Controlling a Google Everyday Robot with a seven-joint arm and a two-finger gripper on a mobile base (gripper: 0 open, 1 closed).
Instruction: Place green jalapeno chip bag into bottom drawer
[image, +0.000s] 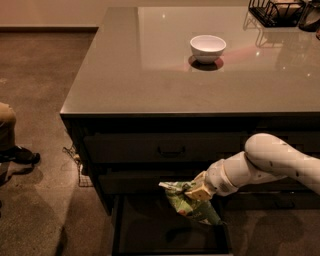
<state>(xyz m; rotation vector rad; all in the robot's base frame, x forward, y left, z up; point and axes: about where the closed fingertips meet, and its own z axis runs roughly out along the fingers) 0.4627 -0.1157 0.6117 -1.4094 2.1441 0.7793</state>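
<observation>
The robot's gripper needs to release the green jalapeno chip bag midway across the open bottom drawer (173, 214), toward its back. The bag is now held just above the drawer's inside.
The green jalapeno chip bag (187, 204) is a crinkly green foil bag hanging over the open bottom drawer (150, 231). My gripper (196, 191) is shut on the bag's upper part and holds it just above the drawer's dark inside, near its right half. The white arm (270, 161) reaches in from the right, low in front of the cabinet. The bag's lower end dips toward the drawer's right rear.
Two closed handled drawers (170, 148) sit above the open one. A white bowl (207, 48) stands on the grey countertop (150, 75). A black wire rack (275, 11) is at the back right. A person's leg and shoe (15, 150) are at the left on the floor.
</observation>
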